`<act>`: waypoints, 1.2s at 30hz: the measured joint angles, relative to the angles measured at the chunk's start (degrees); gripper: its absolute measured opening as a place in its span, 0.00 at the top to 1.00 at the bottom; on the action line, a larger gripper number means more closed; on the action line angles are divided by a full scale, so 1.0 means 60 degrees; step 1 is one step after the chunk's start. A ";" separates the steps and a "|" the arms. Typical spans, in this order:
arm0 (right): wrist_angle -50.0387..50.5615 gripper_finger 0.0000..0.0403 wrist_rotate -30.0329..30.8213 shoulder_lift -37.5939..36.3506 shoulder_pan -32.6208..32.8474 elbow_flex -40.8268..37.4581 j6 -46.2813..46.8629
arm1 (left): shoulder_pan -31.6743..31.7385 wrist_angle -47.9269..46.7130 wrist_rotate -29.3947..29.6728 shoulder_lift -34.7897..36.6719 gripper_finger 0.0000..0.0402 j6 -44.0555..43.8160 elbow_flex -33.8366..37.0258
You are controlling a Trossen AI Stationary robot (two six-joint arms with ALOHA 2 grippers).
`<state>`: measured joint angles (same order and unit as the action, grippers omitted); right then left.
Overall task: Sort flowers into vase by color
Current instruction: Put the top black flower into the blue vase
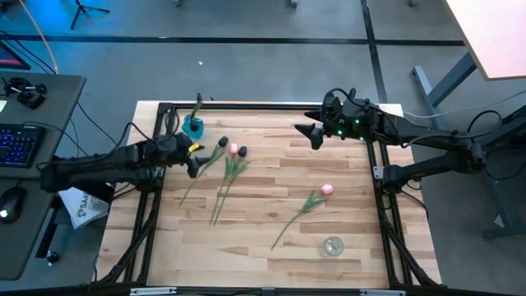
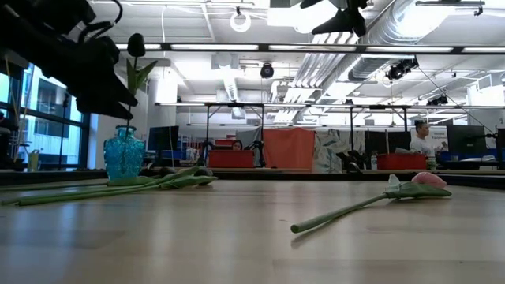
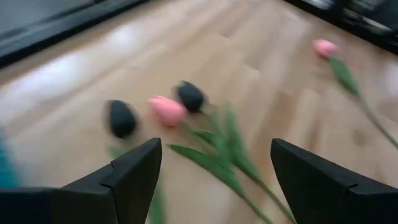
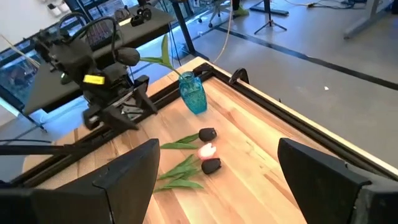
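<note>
The dark tulip lying nearest the blue glass vase will be taken by my left gripper, which will close on the tulip's stem (image 1: 200, 173) just below its leaves.
A blue glass vase (image 1: 194, 127) stands near the table's far left corner and holds one dark-headed tulip (image 2: 136, 44). Three tulips lie bunched on the wood beside it: a dark head (image 1: 222, 141), a pink head (image 1: 234, 149) and another dark head (image 1: 243, 152), with their stems running toward the near edge. A lone pink tulip (image 1: 327, 190) lies toward the right. My left gripper (image 1: 194, 163) hovers open just left of the bunch (image 3: 166, 110), touching nothing. My right gripper (image 1: 313, 134) is open above the far right part of the table.
A small clear glass vase (image 1: 333, 246) stands near the table's near right edge. A dark frame (image 1: 246, 106) rims the tabletop. Bare wood (image 1: 271, 177) lies between the bunch and the lone pink tulip. A desk with a keyboard (image 1: 18, 144) stands left of the table.
</note>
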<state>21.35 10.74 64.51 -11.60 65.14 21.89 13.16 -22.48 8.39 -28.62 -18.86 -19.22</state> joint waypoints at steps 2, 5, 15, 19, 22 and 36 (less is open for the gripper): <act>-0.0034 0.20 -0.0004 -0.0016 0.0000 0.0000 -0.0138 | -0.0516 0.0007 -0.0264 0.0000 0.28 -0.0159 0.0000; -0.0034 0.20 -0.0033 -0.0025 0.0000 0.0000 -0.0226 | -0.1407 0.0021 -0.0601 -0.0004 0.28 -0.1067 0.0000; 0.0049 0.20 -0.0022 -0.0029 0.0000 0.0000 -0.0479 | -0.5447 0.0083 0.0654 -0.0791 0.28 -0.3861 0.0000; 0.0285 0.20 -0.0007 -0.0033 0.0000 0.0000 -0.0500 | -0.6928 -0.0049 0.2594 -0.2066 0.28 -0.5627 0.0000; 0.0428 0.20 0.0065 -0.0033 0.0000 0.0000 -0.0660 | -0.7175 -0.0150 0.2848 -0.2993 0.28 -0.6834 -0.0049; 0.0485 0.20 0.0171 -0.0036 -0.0382 0.0000 -0.1332 | -0.4509 -0.0635 -0.0314 -0.4062 0.28 -0.6395 -0.1908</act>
<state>24.26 11.77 64.29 -13.89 65.14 13.90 -13.90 -26.29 6.51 -52.99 -57.23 -30.67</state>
